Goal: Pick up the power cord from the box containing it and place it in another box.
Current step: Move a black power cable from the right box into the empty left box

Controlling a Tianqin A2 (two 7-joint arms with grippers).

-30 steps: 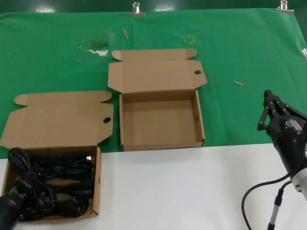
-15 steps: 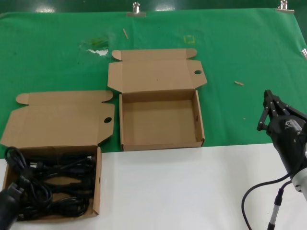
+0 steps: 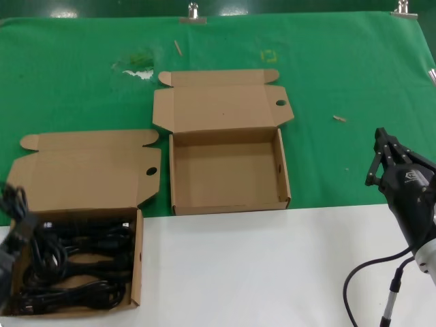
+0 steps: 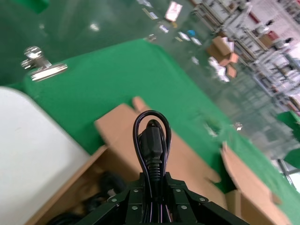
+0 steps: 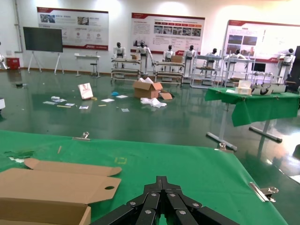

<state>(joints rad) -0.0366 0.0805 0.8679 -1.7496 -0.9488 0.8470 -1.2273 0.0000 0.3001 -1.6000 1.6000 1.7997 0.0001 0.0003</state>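
Observation:
My left gripper has the power cord. It will let the cord go on the empty box's bottom (image 3: 213, 174), a little toward the box of cords.
A brown box (image 3: 138, 262) at the near left holds several black power cords (image 3: 78, 266); its holed lid (image 3: 82, 170) lies open behind it. My left gripper (image 3: 17, 231) is at that box's left edge, shut on one power cord (image 4: 152, 140), whose plug and loop stick up past the fingers in the left wrist view. The other box (image 3: 284, 170), of the same make, stands open and empty at the centre, and its lid shows in the right wrist view (image 5: 56, 185). My right gripper (image 3: 381, 160) is shut and empty, parked over the green cloth at the right.
A green cloth (image 3: 340, 68) covers the far half of the table and a white surface (image 3: 272, 272) the near half. Metal clips (image 3: 193, 13) hold the cloth's far edge. The right arm's cable (image 3: 354, 286) hangs at the near right.
My left gripper has risen and shifted towards the box's far left corner, lifting the held cord's loop up from the pile. The right arm has not moved.

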